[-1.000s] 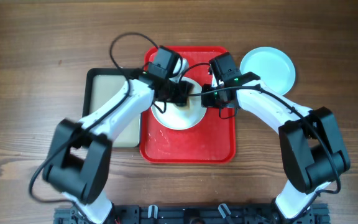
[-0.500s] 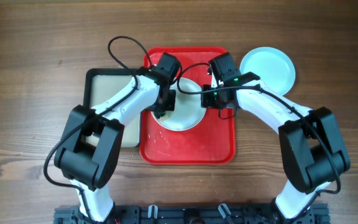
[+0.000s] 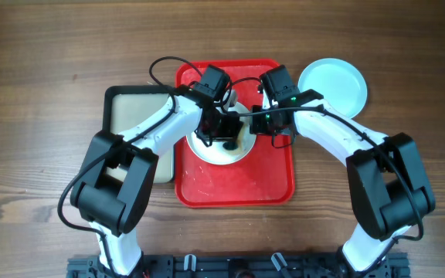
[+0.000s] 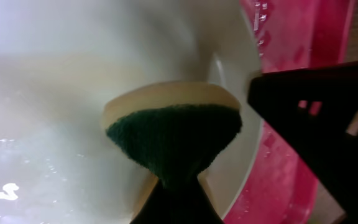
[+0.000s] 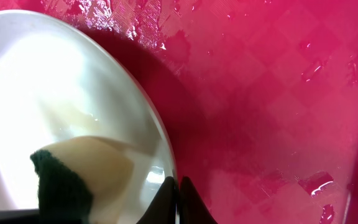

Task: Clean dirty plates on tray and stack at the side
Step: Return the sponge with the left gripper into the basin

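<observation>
Next, my left gripper drops the green and yellow sponge near the middle of the black basin (image 3: pixel 148 140) of cloudy water.
A white plate (image 3: pixel 221 149) lies on the red tray (image 3: pixel 234 181), tilted up at its right side. My left gripper (image 3: pixel 221 127) is shut on a yellow sponge with a green scouring face (image 4: pixel 173 134) and presses it on the wet plate (image 4: pixel 55 93). My right gripper (image 3: pixel 255 123) is shut on the plate's right rim (image 5: pixel 160 143); its fingertips (image 5: pixel 178 199) pinch the edge over the tray (image 5: pixel 260 93). The sponge also shows in the right wrist view (image 5: pixel 79 174). A pale blue plate (image 3: pixel 332 83) lies on the table to the right of the tray. A third plate does not show separately.
A black basin of cloudy water lies left of the red tray, partly under my left arm. The red tray's floor is wet (image 3: pixel 207 181). The wooden table (image 3: pixel 45 93) surrounds all of this.
My left gripper has slid the sponge from the plate's left side rightward past its middle. The right gripper has held still on the rim.
</observation>
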`<state>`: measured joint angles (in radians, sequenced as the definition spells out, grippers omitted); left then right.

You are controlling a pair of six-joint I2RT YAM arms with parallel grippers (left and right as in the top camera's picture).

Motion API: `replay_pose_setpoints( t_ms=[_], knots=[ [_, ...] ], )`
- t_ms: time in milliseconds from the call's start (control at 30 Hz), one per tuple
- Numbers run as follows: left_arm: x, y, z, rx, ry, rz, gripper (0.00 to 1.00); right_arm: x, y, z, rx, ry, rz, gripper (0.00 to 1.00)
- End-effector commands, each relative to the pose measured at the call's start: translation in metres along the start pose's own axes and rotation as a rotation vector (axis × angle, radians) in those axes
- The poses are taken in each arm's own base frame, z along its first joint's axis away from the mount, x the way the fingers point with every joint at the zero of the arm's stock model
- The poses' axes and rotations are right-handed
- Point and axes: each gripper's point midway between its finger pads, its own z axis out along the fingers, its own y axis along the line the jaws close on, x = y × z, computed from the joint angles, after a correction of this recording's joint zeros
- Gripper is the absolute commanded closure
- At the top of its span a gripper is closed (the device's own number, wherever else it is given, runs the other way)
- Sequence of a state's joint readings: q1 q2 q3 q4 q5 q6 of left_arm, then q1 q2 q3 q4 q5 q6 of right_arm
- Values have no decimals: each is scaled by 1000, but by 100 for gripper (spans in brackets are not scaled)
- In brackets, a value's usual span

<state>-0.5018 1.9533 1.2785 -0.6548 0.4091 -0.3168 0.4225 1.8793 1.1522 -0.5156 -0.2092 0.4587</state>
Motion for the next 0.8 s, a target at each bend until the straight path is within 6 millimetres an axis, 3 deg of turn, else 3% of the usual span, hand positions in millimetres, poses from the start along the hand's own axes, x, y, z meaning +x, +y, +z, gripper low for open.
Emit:
replay_pose_setpoints(
  t_ms=[0,67,133,200,267,333,400,500,567,633,667,733,767],
  knots=[
    [-22,-13,-28,77,-71,1,96,4,5,4,-24,20,-16,96],
    [-44,-3,-65,33,-186,-12,96,5,5,4,-24,21,-16,94],
    [-54,21,-101,-53,-281,-53,96,5,5,4,-24,21,-18,77],
    [-52,63,-134,-193,-337,-139,96,5,5,4,-24,21,-18,53],
    [-36,114,-157,-329,-319,-260,96,4,5,4,-25,17,-19,49],
    [-14,151,-168,-384,-253,-355,96,-2,7,-2,-31,3,-17,51],
    [-5,168,-174,-401,-225,-378,96,-16,9,-21,-38,-29,-32,47],
    [-2,179,-177,-412,-218,-350,96,-28,-3,-60,-33,-70,-9,34],
    [-3,182,-166,-417,-215,-278,96,-19,-22,-74,-2,-33,47,32],
    [-1,188,-151,-416,-223,-270,96,5,-40,-76,43,68,71,36],
    [2,191,-144,-416,-223,-269,96,16,-48,-76,72,111,57,47],
    [5,196,-133,-416,-229,-268,96,37,-68,-80,180,182,70,96],
    [6,197,-130,-416,-231,-267,96,43,-74,-82,213,204,74,96]
  ],
)
